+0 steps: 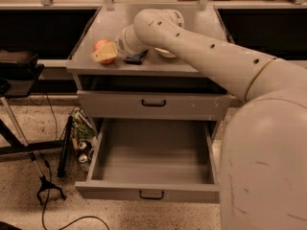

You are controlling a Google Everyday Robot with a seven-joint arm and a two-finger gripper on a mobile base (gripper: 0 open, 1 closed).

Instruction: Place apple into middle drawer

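Observation:
The robot's gripper needs to next close on the upper part of the reddish-orange apple point(103, 48), beside the small dark packet on the top of the cabinet.
The reddish-orange apple point(100, 45) sits on the grey cabinet top point(192, 23) near its front left corner. My gripper point(106, 53) is right at the apple, with its cream tip in front of it and covering its lower right side. The arm reaches in from the right across the cabinet top. The middle drawer point(151, 152) is pulled out wide below; its deep tray holds nothing and its small dark loop handle point(151, 194) faces the front.
The shut upper drawer front point(153, 104) with a black handle is just above the open tray. A small dark packet point(135, 57) and a mostly hidden white bowl point(165, 53) lie right of the apple. Cans point(82, 145), a black stand point(48, 186) and cables are on the floor at left.

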